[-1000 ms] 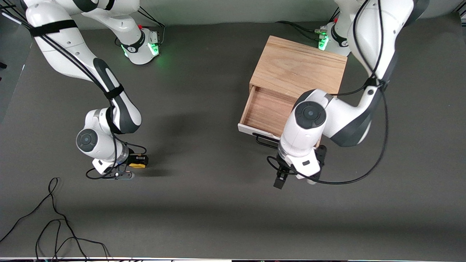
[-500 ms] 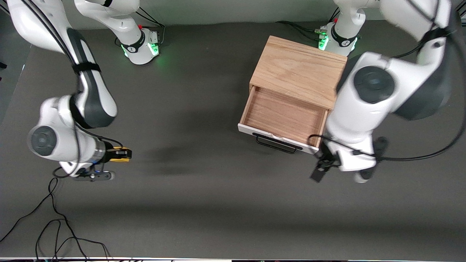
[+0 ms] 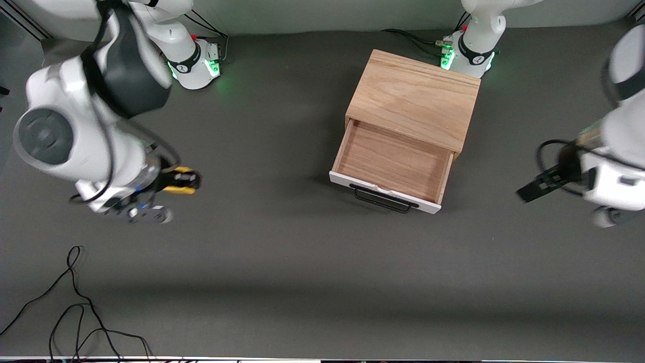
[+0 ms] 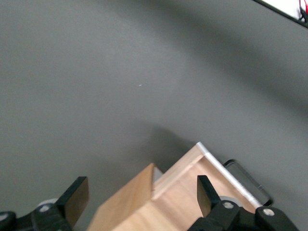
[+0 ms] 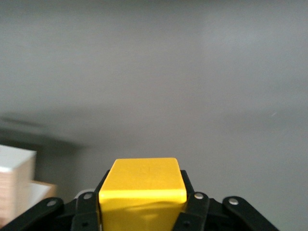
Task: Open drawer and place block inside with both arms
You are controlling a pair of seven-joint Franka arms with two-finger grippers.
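Observation:
The robot's right gripper needs to release the yellow block on the drawer's bare wood bottom (image 3: 374, 160), just behind the white front of the drawer.
The drawer (image 3: 393, 164) stands pulled out of the light-wood cabinet (image 3: 415, 98), its wood interior bare, its white front and black bar handle (image 3: 380, 198) facing the front camera. My right gripper (image 3: 184, 181) is shut on the yellow block (image 3: 180, 182) and holds it in the air over the mat at the right arm's end of the table; the block shows at the bottom centre of the right wrist view (image 5: 142, 187), between the fingers. My left gripper (image 3: 536, 186) is open and empty in the air over the mat beside the cabinet, at the left arm's end. The left wrist view shows the cabinet (image 4: 168, 202) between its fingers (image 4: 77, 195).
Loose black cables (image 3: 75, 312) lie on the dark mat near the front camera at the right arm's end. The green-lit arm bases (image 3: 201, 63) stand along the edge farthest from the front camera.
My right gripper has lifted the yellow block off the mat and raised it. My left gripper has let go of the drawer handle and swung away toward the left arm's end.

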